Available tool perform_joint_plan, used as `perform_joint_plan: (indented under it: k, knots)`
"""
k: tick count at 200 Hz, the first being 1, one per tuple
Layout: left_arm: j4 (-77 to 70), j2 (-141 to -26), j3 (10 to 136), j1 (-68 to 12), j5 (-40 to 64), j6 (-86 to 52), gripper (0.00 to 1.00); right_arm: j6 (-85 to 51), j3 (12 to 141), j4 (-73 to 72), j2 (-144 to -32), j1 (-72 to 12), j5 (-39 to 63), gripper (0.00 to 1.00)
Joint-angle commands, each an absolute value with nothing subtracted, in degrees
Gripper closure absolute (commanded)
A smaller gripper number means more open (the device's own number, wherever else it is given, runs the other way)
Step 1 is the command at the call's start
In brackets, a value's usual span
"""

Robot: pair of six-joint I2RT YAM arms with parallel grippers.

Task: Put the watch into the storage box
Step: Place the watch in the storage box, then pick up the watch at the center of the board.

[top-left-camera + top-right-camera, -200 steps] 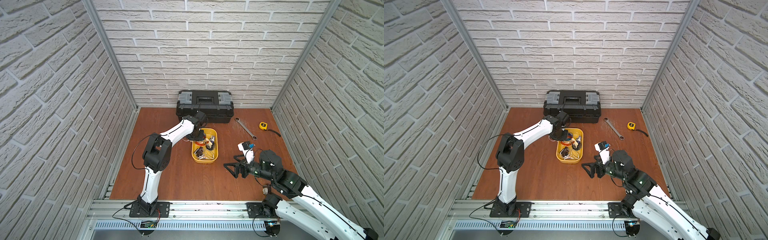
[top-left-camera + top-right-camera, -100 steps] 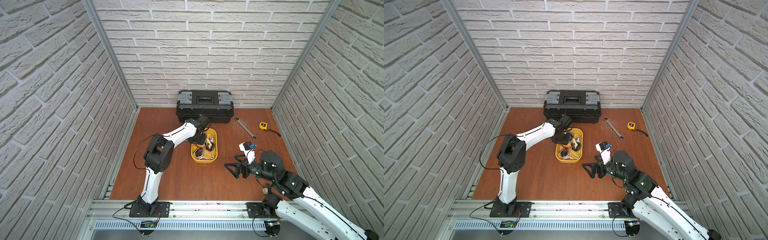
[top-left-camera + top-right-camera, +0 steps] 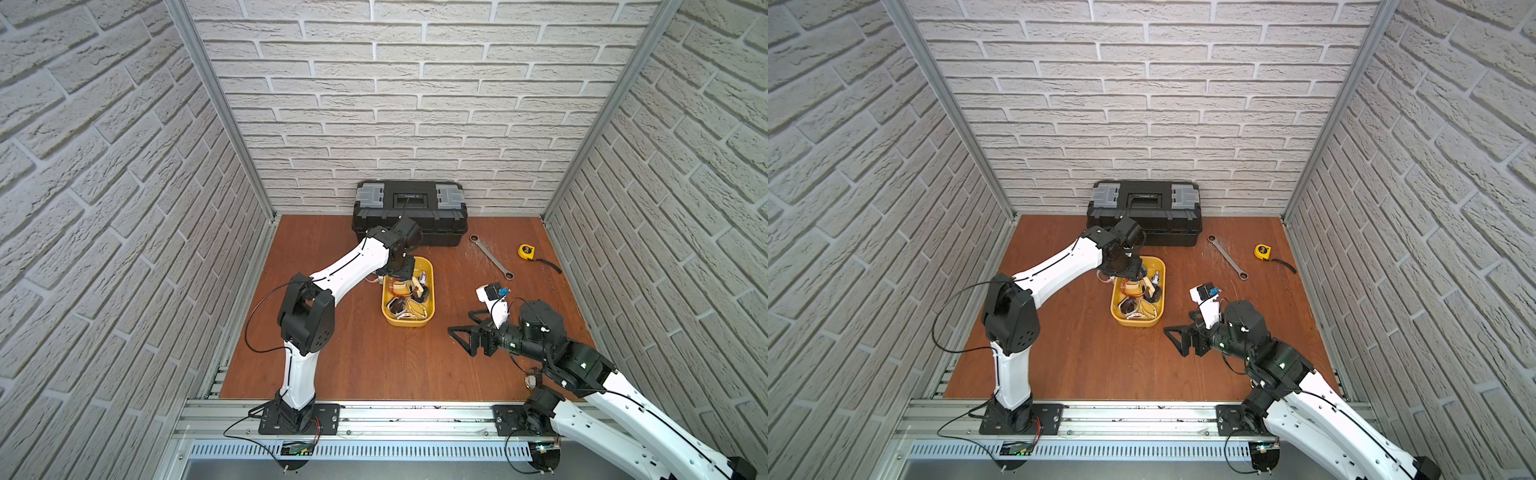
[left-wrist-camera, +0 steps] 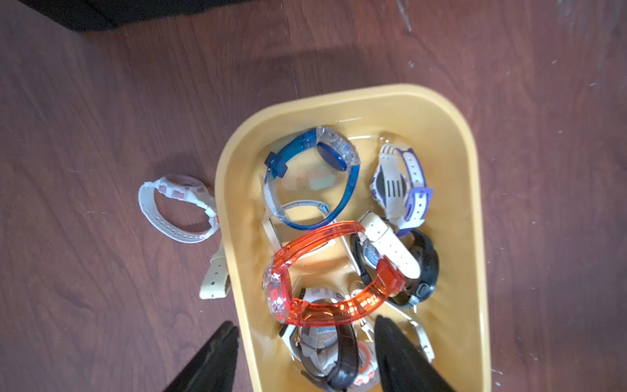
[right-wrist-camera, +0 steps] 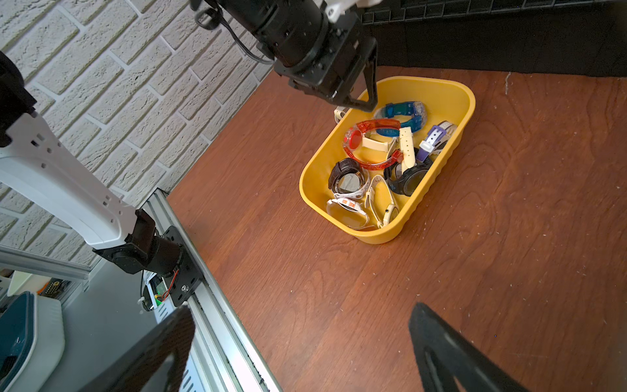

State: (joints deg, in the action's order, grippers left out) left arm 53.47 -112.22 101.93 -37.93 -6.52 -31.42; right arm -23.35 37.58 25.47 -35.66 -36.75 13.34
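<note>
My left gripper is going to move to the white watch on the table and close on its strap (image 3: 368, 278) (image 4: 149, 201), at the side away from the storage box.
The yellow storage box (image 3: 407, 323) (image 3: 1136, 323) holds several watches. A translucent orange watch (image 4: 325, 309) (image 5: 373, 125) lies on top of them, free of the fingers. My left gripper (image 4: 305, 324) (image 3: 401, 270) hangs open over the box's far left end. One finger is outside the rim (image 4: 475, 203) and the other is over the inside, with nothing between them. A white watch (image 4: 149, 210) (image 3: 372, 279) lies on the table against the box's left wall. My right gripper (image 5: 302, 310) (image 3: 459, 336) stands open and empty above bare table to the right of the box.
A black toolbox (image 3: 409, 216) stands against the back wall behind the box. A wrench (image 3: 490, 257) and a yellow tape measure (image 3: 525, 250) lie at the back right. A small round object (image 3: 532, 380) is partly hidden under the right arm.
The left gripper's jaws have opened over the box and the orange watch now rests inside. The right arm has not moved.
</note>
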Motion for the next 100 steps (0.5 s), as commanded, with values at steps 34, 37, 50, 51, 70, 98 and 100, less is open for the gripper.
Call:
perform_joint_plan:
  k: [34,37,50,51,70,98,100]
  knots:
    - [52.56,-106.44,98.11,-31.4,-7.13,-30.71,0.32,-22.9,38.78,23.1,-35.94,-36.83,13.57,0.0]
    - [51.95,-106.07,97.3,-30.71,-7.08,-30.8,0.32,-22.91,38.77,23.18,-35.91,-36.82,13.58,0.0]
    - [49.82,-104.7,94.28,-27.58,-6.1,-31.02,0.33,-22.94,38.75,23.2,-35.88,-36.78,13.68,0.0]
    - [49.65,-104.64,94.07,-27.37,-6.04,-31.02,0.33,-22.98,38.71,23.2,-35.91,-36.8,13.7,0.0]
    - [46.47,-103.81,90.15,-23.2,-3.56,-31.03,0.37,-23.02,38.57,23.12,-36.16,-36.84,13.8,0.0]
    - [42.22,-104.25,86.06,-18.44,0.93,-32.16,0.4,-23.11,38.55,22.9,-36.68,-36.83,13.9,0.0]
    - [41.89,-104.33,85.87,-18.28,1.11,-32.23,0.4,-23.12,38.53,22.86,-36.68,-36.8,13.89,0.0]
